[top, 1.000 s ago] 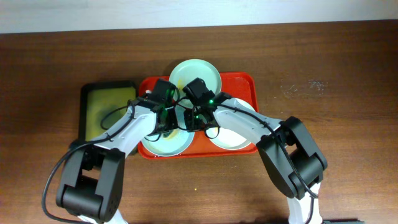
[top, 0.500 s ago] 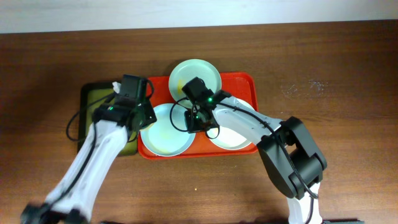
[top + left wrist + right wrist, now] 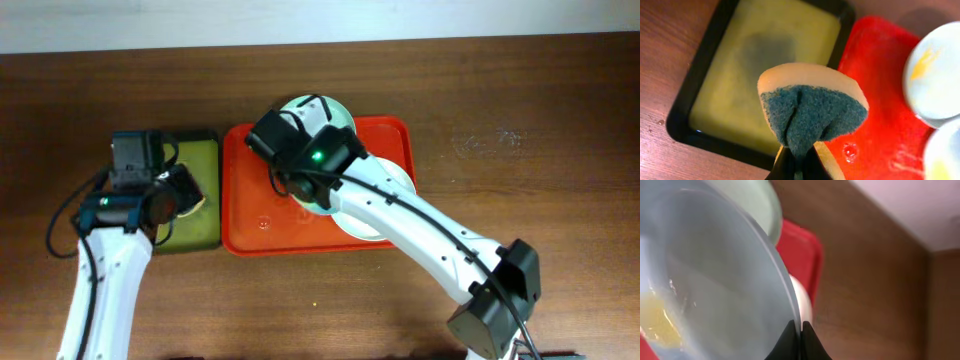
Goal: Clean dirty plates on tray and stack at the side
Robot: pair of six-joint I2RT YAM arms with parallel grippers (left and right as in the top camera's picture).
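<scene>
The robot's right gripper needs to set the pale blue plate down on the bare table (image 3: 466, 155) (image 3: 855, 287) beside the red-orange tray.
My right gripper (image 3: 801, 325) is shut on the rim of the pale blue plate (image 3: 715, 280) and holds it tilted up above the red-orange tray (image 3: 255, 210). A yellow smear (image 3: 657, 320) sits low in the plate. The mint green plate (image 3: 318, 105) lies at the tray's back edge, partly under my right arm. The cream-white plate (image 3: 388, 195) lies on the tray's right part. My left gripper (image 3: 796, 167) is shut on a blue and cream sponge (image 3: 810, 110) and holds it over the olive-green tray.
The black-rimmed olive-green tray (image 3: 200, 225) lies just left of the red tray and holds cloudy liquid (image 3: 765, 65). In the left wrist view, two pale plates, one with a yellow smear (image 3: 925, 57), show at the right edge. Bare wooden table surrounds both trays.
My left gripper has swung left with the sponge, from the blue plate to the olive-green tray. My right gripper has lifted the blue plate off the red tray's left part and tilted it.
</scene>
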